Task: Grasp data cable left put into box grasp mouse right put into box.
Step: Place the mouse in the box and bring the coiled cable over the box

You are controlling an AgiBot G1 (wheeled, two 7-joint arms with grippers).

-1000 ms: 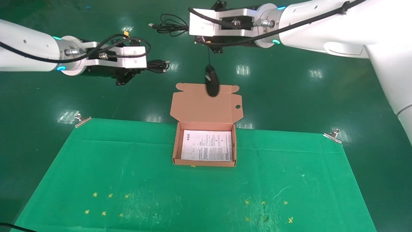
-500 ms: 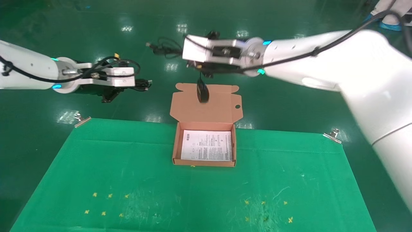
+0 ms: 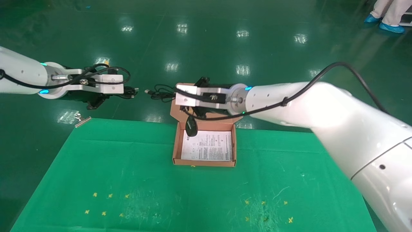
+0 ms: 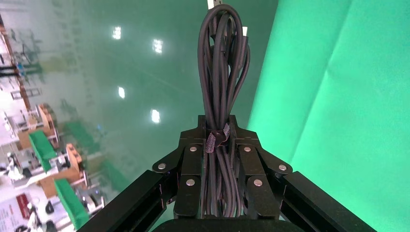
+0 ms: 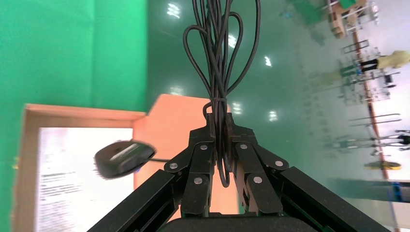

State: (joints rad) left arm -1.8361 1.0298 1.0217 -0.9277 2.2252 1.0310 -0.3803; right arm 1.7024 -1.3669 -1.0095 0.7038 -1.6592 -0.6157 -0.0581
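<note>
My right gripper is going to release the black mouse on the printed sheet [image 3: 203, 154] [image 5: 55, 195] along the front side of the box. The mouse now dangles just above the box's rear corner.
My right gripper [image 3: 185, 109] reaches in over the back of the salmon-orange box [image 3: 206, 163] and is shut on the coiled black cord [image 5: 220, 58] of the mouse. The black mouse [image 3: 191, 126] dangles from it just above the box's rear left corner, over the printed sheet [image 3: 207, 146]; in the right wrist view the mouse [image 5: 124, 158] hangs beside the open flap lid [image 5: 174, 116]. Off to the left, above the floor, my left gripper [image 3: 117, 94] is shut on the tied bundle of black data cable [image 4: 220, 72].
The box stands at the far edge of a bright green mat [image 3: 128, 180] held by metal clips [image 3: 83, 120]. Yellow cross marks [image 3: 106, 203] dot the mat's near part. Shiny green floor lies beyond, with a person's feet [image 3: 386, 24] at the far right.
My right arm has swung down and toward me, carrying the dangling mouse from beyond the flap lid to over the box. The left arm drifted nearer and leftward with the cable.
</note>
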